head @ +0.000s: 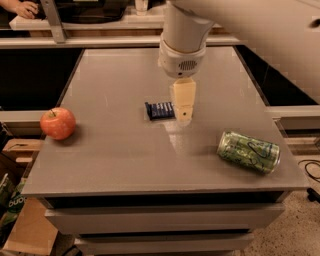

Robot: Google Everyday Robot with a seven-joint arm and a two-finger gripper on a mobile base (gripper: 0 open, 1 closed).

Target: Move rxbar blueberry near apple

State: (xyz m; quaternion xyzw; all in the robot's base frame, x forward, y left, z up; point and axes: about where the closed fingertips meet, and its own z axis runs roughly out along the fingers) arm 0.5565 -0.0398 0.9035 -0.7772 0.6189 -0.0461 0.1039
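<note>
I will next move my gripper over to the rxbar blueberry, and then I will close it on its end (pixel 153 111) nearest the apple.
The rxbar blueberry (pixel 159 110) is a flat dark navy bar lying near the middle of the grey table (pixel 125 155). Its right end is hidden behind my gripper. My gripper (pixel 184 116) hangs from the white arm over that right end, just above the table. The apple (pixel 58 123), red-orange with a short stem, sits at the table's left edge, well to the left of the bar.
A green patterned drink can (pixel 248 151) lies on its side at the table's right front. A counter edge runs along the back, with a person's hand (pixel 22 8) at the far left. Cardboard and a bag sit on the floor at the lower left.
</note>
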